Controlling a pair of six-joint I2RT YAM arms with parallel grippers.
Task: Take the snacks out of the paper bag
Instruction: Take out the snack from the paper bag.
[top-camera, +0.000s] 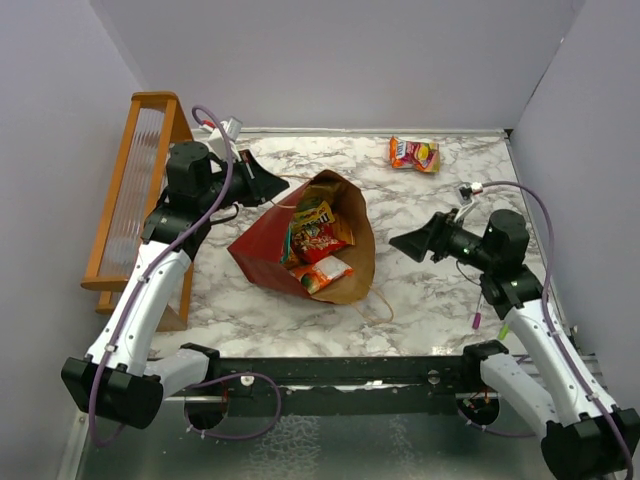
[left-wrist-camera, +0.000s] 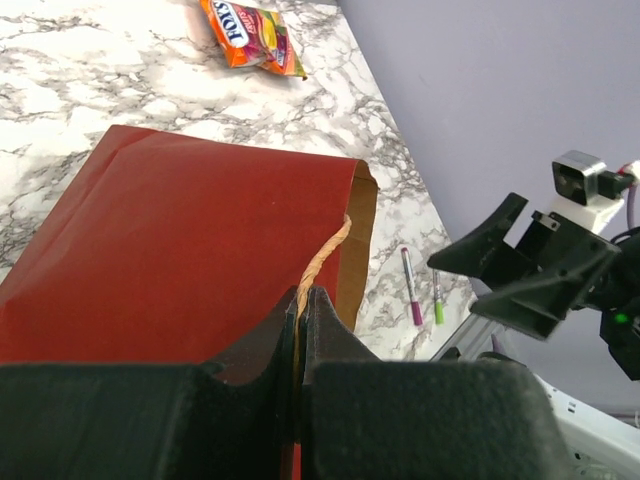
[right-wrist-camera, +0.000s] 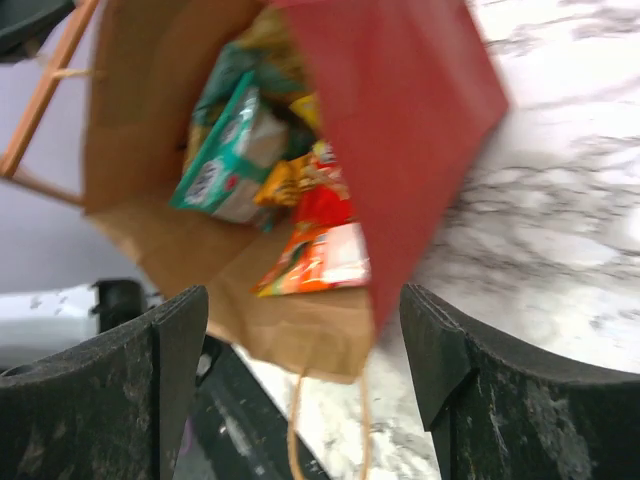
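My right gripper goes into the paper bag next and grips the near edge of the teal packet (top-camera: 288, 246) (right-wrist-camera: 211, 152) next to the red one.
The paper bag (top-camera: 265, 252), dark red outside and brown inside, lies on the marble table with its mouth gaping toward the right. Several snacks (top-camera: 320, 240) show inside it: a teal packet (right-wrist-camera: 220, 165), a red one and an orange one (right-wrist-camera: 318, 262). Another orange snack packet (top-camera: 413, 153) lies on the table near the back wall. My left gripper (top-camera: 283, 189) sits at the bag's upper edge, shut on the twisted tan handle (left-wrist-camera: 325, 250). My right gripper (top-camera: 395, 241) hovers open just right of the bag's mouth with nothing between its fingers (right-wrist-camera: 170, 340).
An orange wooden rack (top-camera: 135, 190) stands along the left wall. A pink pen (left-wrist-camera: 411, 290) and a green pen (left-wrist-camera: 438, 298) lie near the front right edge. The bag's second handle (right-wrist-camera: 300, 430) trails onto the table. Grey walls close in on three sides.
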